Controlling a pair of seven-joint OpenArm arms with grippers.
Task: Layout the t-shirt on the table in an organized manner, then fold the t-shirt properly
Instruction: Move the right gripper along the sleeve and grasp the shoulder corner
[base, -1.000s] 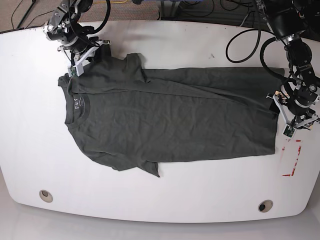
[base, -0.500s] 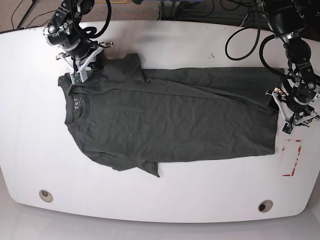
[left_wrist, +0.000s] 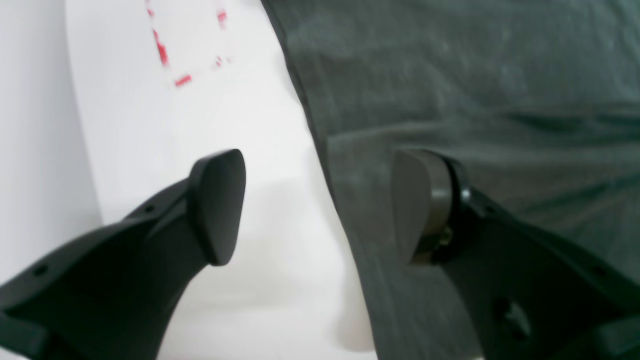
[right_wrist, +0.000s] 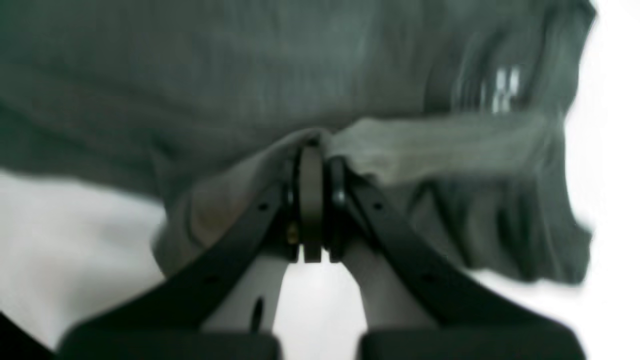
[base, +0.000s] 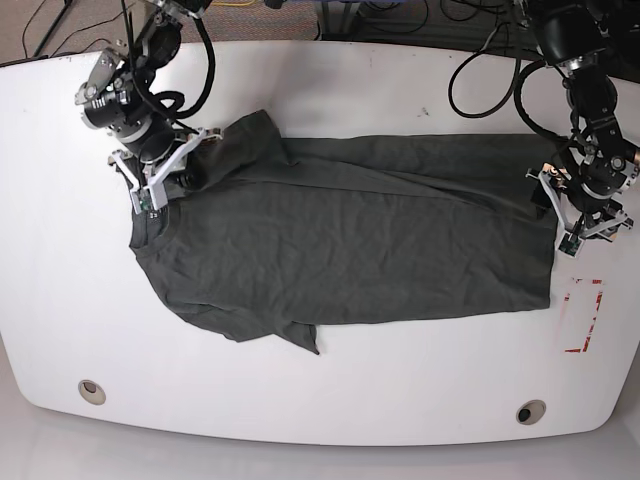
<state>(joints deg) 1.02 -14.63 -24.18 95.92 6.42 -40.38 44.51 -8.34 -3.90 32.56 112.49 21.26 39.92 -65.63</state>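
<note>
My right gripper should release the bunched fold on the t-shirt's flat body, just in from the neck end (base: 197, 244) (right_wrist: 318, 45). The fold is now lifted off the table.
The dark grey t-shirt (base: 350, 240) lies spread lengthwise over the white table (base: 350, 400), neck end at the left and hem at the right. My right gripper (base: 152, 185) is shut on a bunched fold of the t-shirt (right_wrist: 250, 65) by the shoulder and neck, and in the right wrist view the right gripper (right_wrist: 311, 165) pinches cloth lifted off the table (right_wrist: 75, 215). My left gripper (base: 562, 228) hovers at the hem. In the left wrist view the left gripper (left_wrist: 317, 207) is open, with the t-shirt (left_wrist: 450, 75) edge running between its fingers, one over cloth, one over bare table (left_wrist: 200, 125).
A red-and-white marking (base: 585, 315) sits on the table near the hem's front corner; the marking (left_wrist: 165, 50) also shows ahead of the left gripper. Two round grommet holes (base: 91, 390) (base: 531, 411) lie near the front edge. Black cables (base: 480, 80) loop at the back right.
The right gripper has moved from the back sleeve toward the front, dragging the shoulder cloth over the neckline, where the label still shows. The left gripper has shifted slightly toward the back along the hem.
</note>
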